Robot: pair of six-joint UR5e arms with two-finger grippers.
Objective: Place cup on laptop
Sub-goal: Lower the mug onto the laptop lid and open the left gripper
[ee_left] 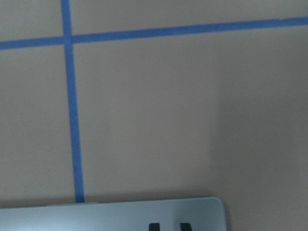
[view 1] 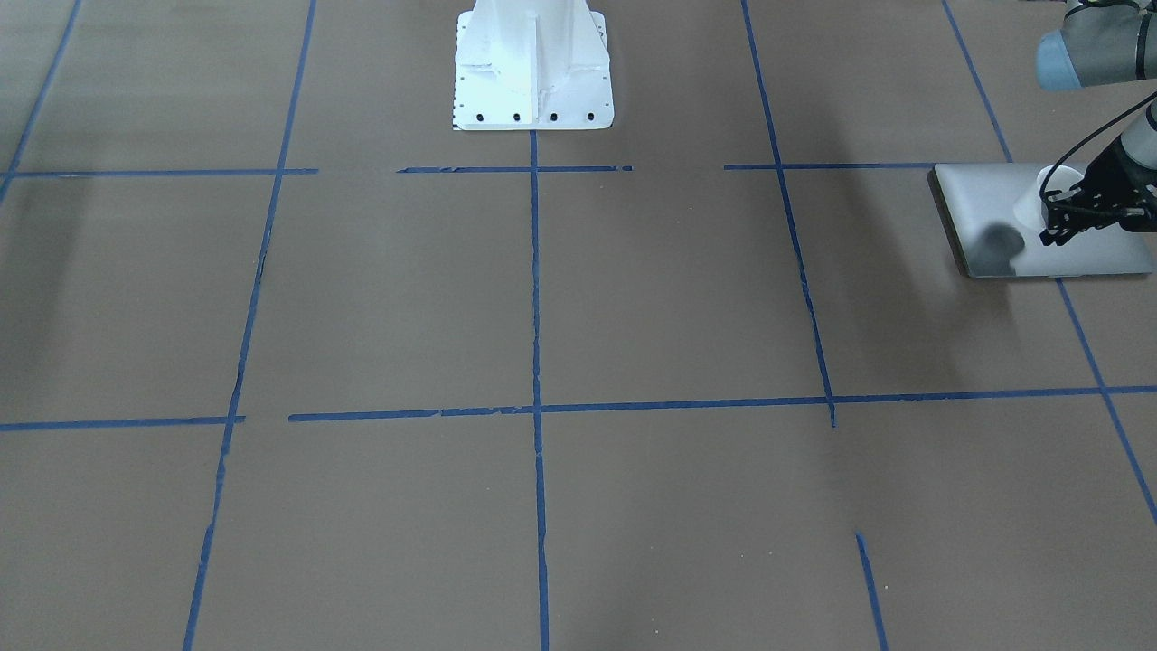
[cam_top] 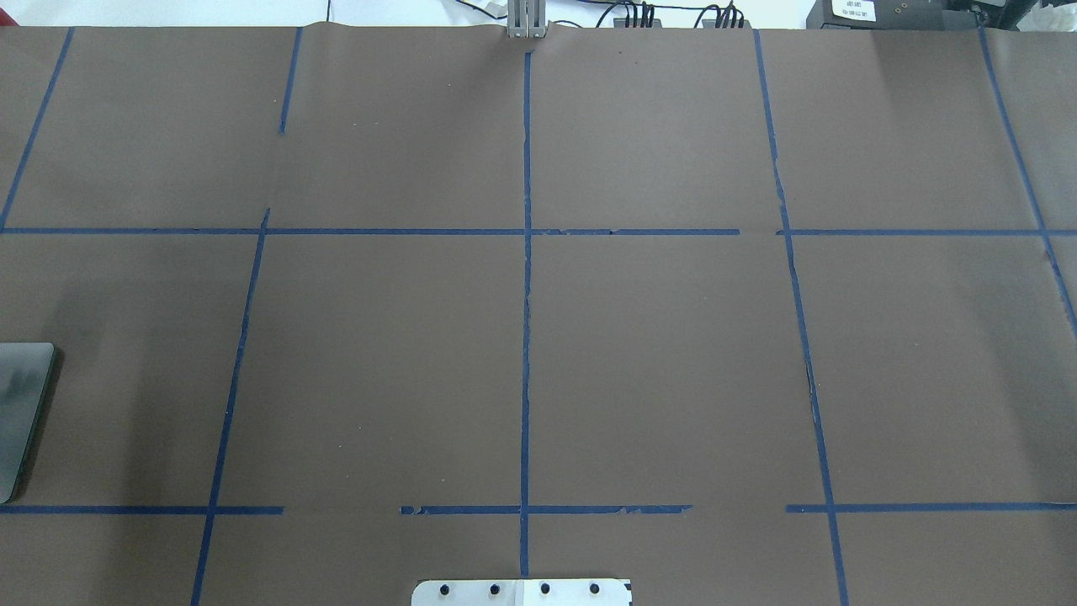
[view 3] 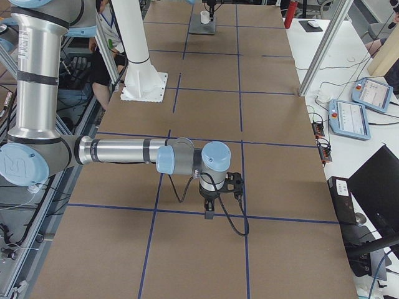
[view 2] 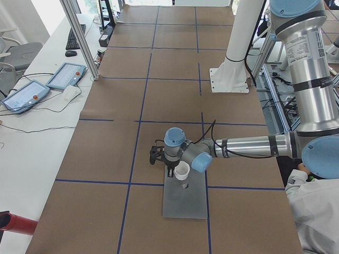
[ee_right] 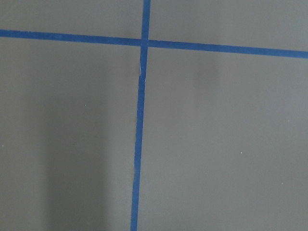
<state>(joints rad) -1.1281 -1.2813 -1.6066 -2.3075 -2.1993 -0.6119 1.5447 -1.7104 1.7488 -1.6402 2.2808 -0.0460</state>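
Observation:
Next, my left gripper lets go of the white cup on the middle of the silver-grey laptop's closed lid (view 1: 1039, 212).
The silver-grey laptop (view 1: 985, 194) lies closed and flat at the table's end on my left; it also shows in the overhead view (cam_top: 21, 412) and the exterior left view (view 2: 185, 206). My left gripper (view 1: 1053, 217) points down over the laptop's half farther from the robot and is shut on the small white cup (view 1: 1038, 194). The cup (view 2: 181, 170) hangs upright a little above the lid, with its shadow on the lid beside it. The left wrist view shows the laptop's edge (ee_left: 120, 214) and two dark fingertips (ee_left: 154, 226). My right gripper (view 3: 209, 212) points down over bare table; I cannot tell if it is open.
The white robot pedestal (view 1: 533, 68) stands at the table's middle, on the robot's side. Blue tape lines (view 1: 536, 271) grid the brown table. A side bench carries teach pendants (view 2: 66, 76). A person (view 2: 318, 211) stands beside the left arm's base.

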